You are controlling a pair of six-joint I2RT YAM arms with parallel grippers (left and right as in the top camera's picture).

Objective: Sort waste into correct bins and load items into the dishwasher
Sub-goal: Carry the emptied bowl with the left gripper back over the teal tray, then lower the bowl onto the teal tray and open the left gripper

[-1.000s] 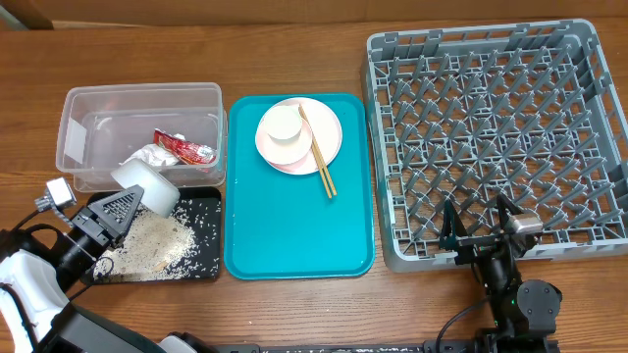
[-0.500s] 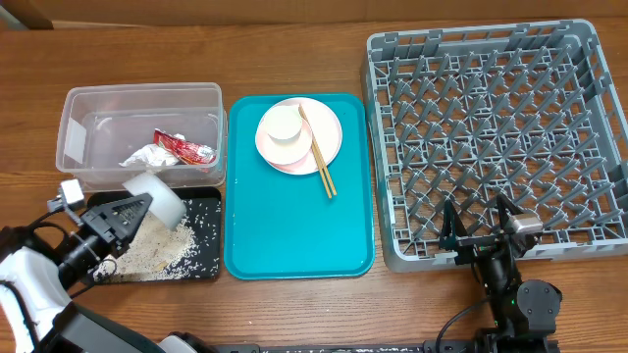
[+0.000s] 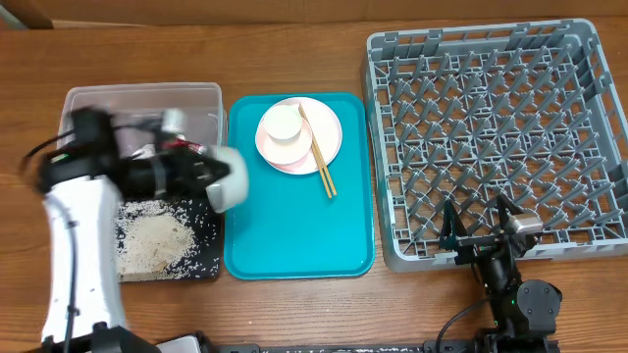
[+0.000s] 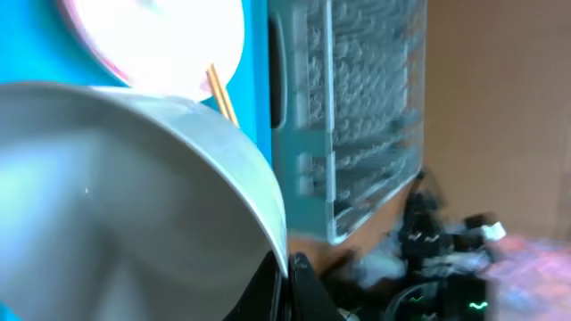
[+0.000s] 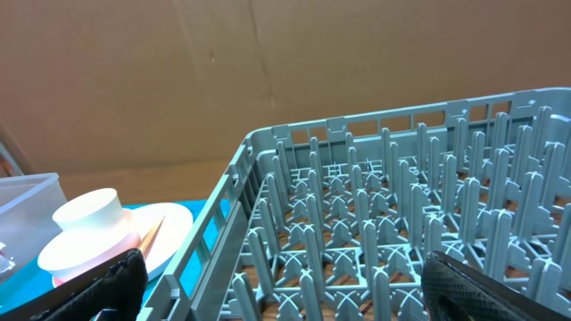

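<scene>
The small pale bowl, now held over the tray's edge, will be let go by my left gripper on the teal tray (image 3: 277,206), just in front of the pink plate.
My left gripper (image 3: 204,173) is shut on the rim of a small pale bowl (image 3: 228,178) and holds it over the left edge of the teal tray; the arm is motion-blurred. In the left wrist view the bowl (image 4: 116,196) fills the lower left of the frame, with the fingers (image 4: 284,278) pinching its rim. White rice (image 3: 157,237) lies on the black tray (image 3: 208,273). The clear tub (image 3: 88,103) is partly hidden by the arm, which covers most of its contents. A pink plate (image 3: 329,137) holds an upturned pale bowl (image 3: 283,124) and chopsticks (image 3: 321,157). My right gripper (image 3: 481,227) is open at the front edge of the grey dish rack (image 3: 491,108).
The teal serving tray (image 3: 294,226) lies between the bins and the rack. The right wrist view shows the rack's pegs (image 5: 384,223) and the plate with the upturned bowl (image 5: 89,230) to the left. Bare wooden table runs along the back.
My left arm has swung up and to the right from over the black tray, carrying the bowl to the teal tray's left edge. The right arm has not moved.
</scene>
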